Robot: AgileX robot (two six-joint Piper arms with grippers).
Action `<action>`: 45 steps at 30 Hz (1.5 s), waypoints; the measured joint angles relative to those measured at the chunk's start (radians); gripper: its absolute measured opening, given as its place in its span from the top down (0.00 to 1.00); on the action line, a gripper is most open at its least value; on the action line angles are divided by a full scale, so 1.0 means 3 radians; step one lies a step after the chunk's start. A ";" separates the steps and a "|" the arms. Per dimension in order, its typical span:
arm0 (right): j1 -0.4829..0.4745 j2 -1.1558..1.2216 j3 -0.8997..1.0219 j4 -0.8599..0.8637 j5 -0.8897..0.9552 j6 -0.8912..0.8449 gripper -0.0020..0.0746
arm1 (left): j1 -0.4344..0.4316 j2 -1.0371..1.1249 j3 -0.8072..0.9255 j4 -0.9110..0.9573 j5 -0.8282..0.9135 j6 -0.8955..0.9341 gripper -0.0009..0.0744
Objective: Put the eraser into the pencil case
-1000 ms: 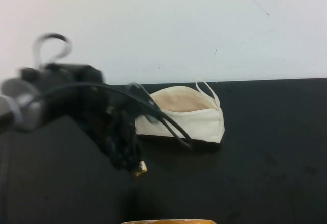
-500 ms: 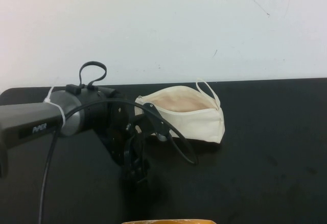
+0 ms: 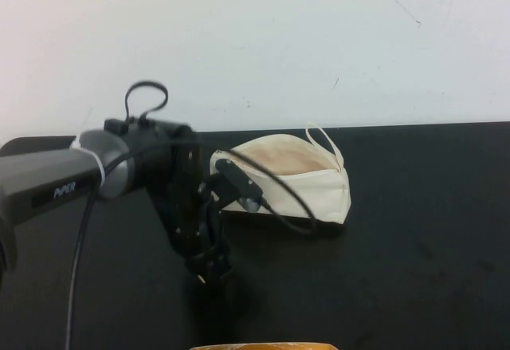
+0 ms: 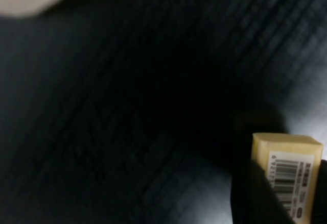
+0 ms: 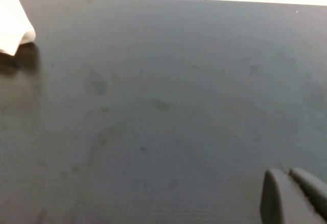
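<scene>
My left gripper will release the eraser above the pencil case's opening, around the middle of the peach lining (image 3: 279, 157). The eraser is held just above the table now.
The pencil case (image 3: 296, 179) is a cream-white pouch lying open at the back of the black table, its peach lining showing and its loop strap at the right end. My left gripper (image 3: 209, 273) points down at the table in front of and left of the case, apart from it. It is shut on the eraser (image 4: 289, 170), a yellowish block with a white barcode label, held just above the dark surface. In the high view the fingers hide the eraser. My right gripper (image 5: 295, 196) is shut and empty, over bare table right of the case, whose corner (image 5: 12, 28) shows.
The black table (image 3: 414, 254) ends at a white wall behind the case. A yellow-tan rim (image 3: 263, 347) shows at the bottom edge of the high view. The left arm's cable (image 3: 275, 198) loops in front of the case.
The left arm has swung round and steadied, its wrist now lower and nearer the case. The gripper tip is now low at about the same spot, still holding the eraser.
</scene>
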 joint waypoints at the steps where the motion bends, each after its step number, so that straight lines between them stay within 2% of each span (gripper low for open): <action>1: 0.0000 0.0000 0.0000 0.0000 0.0000 0.0000 0.98 | 0.0000 0.0000 -0.0088 -0.0016 0.0178 -0.0045 0.74; 6: 0.0000 0.0000 0.0000 0.0000 0.0000 0.0000 0.98 | 0.0000 0.0000 -0.0684 -0.0263 0.0974 -0.0069 0.74; 11: 0.0000 0.0000 0.0000 0.0000 0.0000 0.0000 0.98 | 0.0000 0.0000 -0.1413 -0.0591 0.1154 -0.0028 0.74; 15: 0.0000 0.0000 0.0000 0.0000 0.0000 0.0000 0.98 | 0.0000 0.0000 -0.1783 -0.0729 0.0711 -0.0040 0.74; 20: 0.0000 0.0000 0.0000 0.0000 0.0000 0.0000 0.98 | -0.0001 0.0041 -0.1840 -0.0762 -0.0019 -0.0175 0.74; 24: 0.0000 0.0000 0.0000 0.0000 0.0000 0.0000 0.98 | -0.0001 0.0145 -0.1840 -0.0735 -0.0137 -0.0221 0.74; 26: 0.0000 0.0000 0.0000 0.0000 0.0000 0.0000 0.98 | -0.0001 0.0184 -0.1840 -0.0659 -0.0137 -0.0366 0.66; 30: 0.0000 0.0000 0.0000 0.0000 0.0000 0.0000 0.98 | -0.0001 0.0199 -0.1855 -0.0365 -0.0130 -0.0688 0.30; 32: 0.0000 0.0000 0.0000 0.0000 0.0000 0.0000 0.98 | -0.0001 0.0204 -0.1916 -0.0188 -0.0079 -0.0762 0.21; 33: 0.0000 0.0000 0.0000 0.0000 0.0000 0.0000 0.98 | -0.0001 0.0204 -0.1969 -0.0096 -0.0025 -0.0798 0.19; 35: 0.0000 0.0000 0.0000 0.0000 0.0000 0.0000 0.98 | -0.0001 0.0204 -0.2112 0.0079 0.0111 -0.0889 0.24; 41: 0.0000 0.0000 0.0000 0.0000 0.0000 0.0000 0.98 | -0.0001 0.0132 -0.2731 0.0714 0.0524 -0.1642 0.65; 45: 0.0000 0.0000 0.0000 0.0000 0.0000 0.0000 0.98 | -0.0001 -0.0143 -0.2889 0.0907 0.0623 -0.1742 0.81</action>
